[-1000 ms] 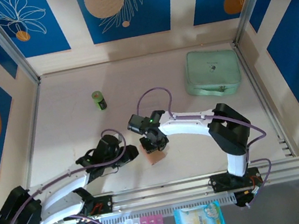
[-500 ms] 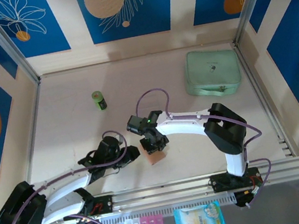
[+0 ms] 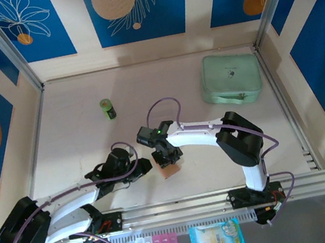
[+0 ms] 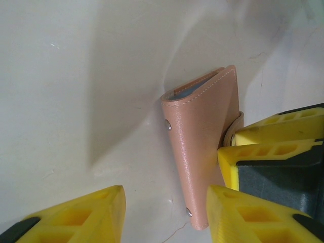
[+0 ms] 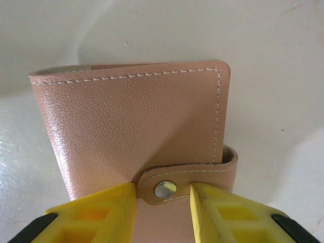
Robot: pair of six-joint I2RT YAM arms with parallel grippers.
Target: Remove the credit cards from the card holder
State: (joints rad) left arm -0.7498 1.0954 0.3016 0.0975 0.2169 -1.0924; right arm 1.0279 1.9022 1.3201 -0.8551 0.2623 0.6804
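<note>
My right gripper needs to close on the strap (image 5: pixel 231 158) and pull its snap open next, because the strap still fastens the card holder and my open fingers are on either side of the snap.
The tan-pink card holder (image 3: pixel 169 171) is near the table's front middle, closed, with its strap snapped. In the left wrist view the card holder (image 4: pixel 202 152) lies flat on the table, and a grey-blue pocket edge shows at its top. The credit cards are hidden inside. My right gripper (image 3: pixel 166 157) comes down on it from above. Its yellow fingers flank the snap and are open at the card holder's (image 5: pixel 131 121) strap side. My left gripper (image 3: pixel 147 166) is open just left of it. In the left wrist view the card holder's lower corner lies close to the right finger of my left gripper (image 4: pixel 164 212).
A mint-green case (image 3: pixel 231 77) lies at the back right. A small green bottle (image 3: pixel 107 109) stands at the back left. Beyond the front rail are a pink and white pill box (image 3: pixel 156 241) and a blue packet (image 3: pixel 216 237). Side walls enclose the table.
The right arm's elbow has drifted a little to the left. The left gripper has edged slightly closer to the card holder. The card holder has stayed in place.
</note>
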